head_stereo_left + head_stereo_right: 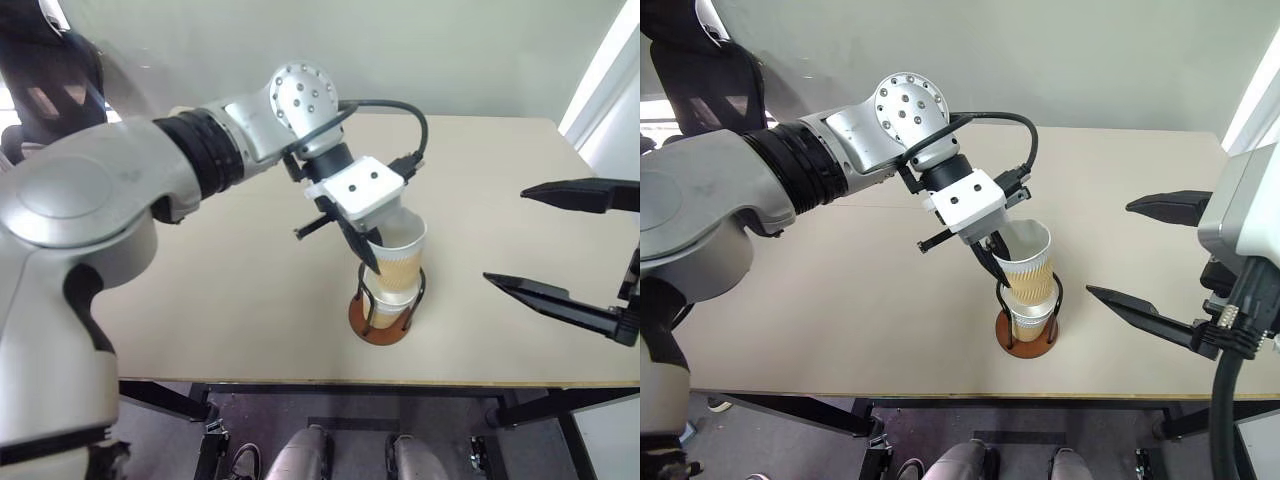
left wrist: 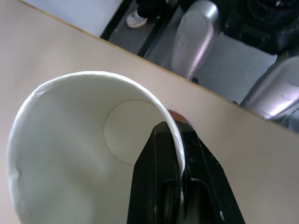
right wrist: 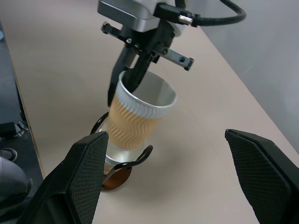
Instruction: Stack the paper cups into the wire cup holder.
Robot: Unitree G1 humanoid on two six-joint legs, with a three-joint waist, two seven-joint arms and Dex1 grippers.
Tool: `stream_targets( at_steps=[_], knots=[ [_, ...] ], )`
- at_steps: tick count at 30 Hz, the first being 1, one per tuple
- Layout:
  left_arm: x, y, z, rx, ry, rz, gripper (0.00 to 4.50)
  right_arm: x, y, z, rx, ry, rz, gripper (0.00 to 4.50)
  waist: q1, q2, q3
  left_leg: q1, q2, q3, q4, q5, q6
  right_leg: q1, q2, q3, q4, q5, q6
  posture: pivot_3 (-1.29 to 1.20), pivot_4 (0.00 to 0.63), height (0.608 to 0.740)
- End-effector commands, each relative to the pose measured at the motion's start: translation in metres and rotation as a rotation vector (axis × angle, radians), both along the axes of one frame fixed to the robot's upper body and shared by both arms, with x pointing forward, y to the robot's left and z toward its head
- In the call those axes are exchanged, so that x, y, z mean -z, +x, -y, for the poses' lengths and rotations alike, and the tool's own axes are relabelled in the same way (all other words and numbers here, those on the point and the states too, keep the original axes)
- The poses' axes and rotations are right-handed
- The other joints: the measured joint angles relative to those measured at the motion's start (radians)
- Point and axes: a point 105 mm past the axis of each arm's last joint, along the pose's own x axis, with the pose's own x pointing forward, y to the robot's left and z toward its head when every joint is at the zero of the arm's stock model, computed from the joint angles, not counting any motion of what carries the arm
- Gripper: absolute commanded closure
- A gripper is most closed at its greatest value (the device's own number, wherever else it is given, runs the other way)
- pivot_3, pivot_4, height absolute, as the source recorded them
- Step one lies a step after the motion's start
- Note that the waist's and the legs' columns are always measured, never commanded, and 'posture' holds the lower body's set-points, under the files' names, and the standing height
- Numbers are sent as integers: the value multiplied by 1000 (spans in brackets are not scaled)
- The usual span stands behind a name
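I should release the leaning paper cup, now tilted over the wire holder, inside the other cup [image 1: 395,287] between the black wire loops with my left gripper.
A tan ribbed paper cup [image 1: 400,262] with a white rim leans over the wire cup holder [image 1: 385,325], its bottom tucked into another paper cup [image 1: 388,308] standing between the black wire loops on the reddish-brown base. My left gripper [image 1: 365,245] is shut on the leaning cup's rim, one finger inside and one outside, as the left wrist view shows [image 2: 180,140]. Off to the right of the holder, my right gripper [image 1: 505,235] hangs open above the table with nothing between its fingers.
The holder stands near the front edge of the beige table [image 1: 200,300]. Bare tabletop lies to the left, behind and to the right of it. A pale wall runs along the table's far side.
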Motion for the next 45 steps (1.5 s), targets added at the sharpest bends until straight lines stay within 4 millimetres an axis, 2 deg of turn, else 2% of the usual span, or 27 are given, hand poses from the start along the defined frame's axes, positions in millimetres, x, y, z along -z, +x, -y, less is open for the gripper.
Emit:
stream_targets(
  at_steps=[1,17,23,33,45],
  knots=[
    [-8,0,1,35,28,54,4478,-9,-3,-2,8,6,63,374,0,0,0,0,0,0,0,0,0,0,0,0,0,0,0,0,150,740],
    [9,-2,2,71,85,31,4478,-8,-2,-6,22,29,62,374,3,0,0,0,-1,0,-2,-2,2,0,-1,-1,-1,-1,1,0,150,740],
    [13,-4,3,77,107,16,4478,-8,-5,-6,27,30,61,374,3,0,0,0,-1,0,-2,-7,-7,0,-1,-1,0,-1,1,0,150,740],
    [11,0,14,85,76,46,4478,2,-30,-4,-2,41,-41,374,5,0,0,0,-1,0,-2,-7,-8,0,-2,-1,0,-1,0,0,150,740],
    [22,8,9,74,144,82,4478,7,-40,1,2,66,-51,374,5,0,0,1,-1,0,-3,-9,-8,0,-1,-1,0,-2,-2,0,150,740]
  ],
)
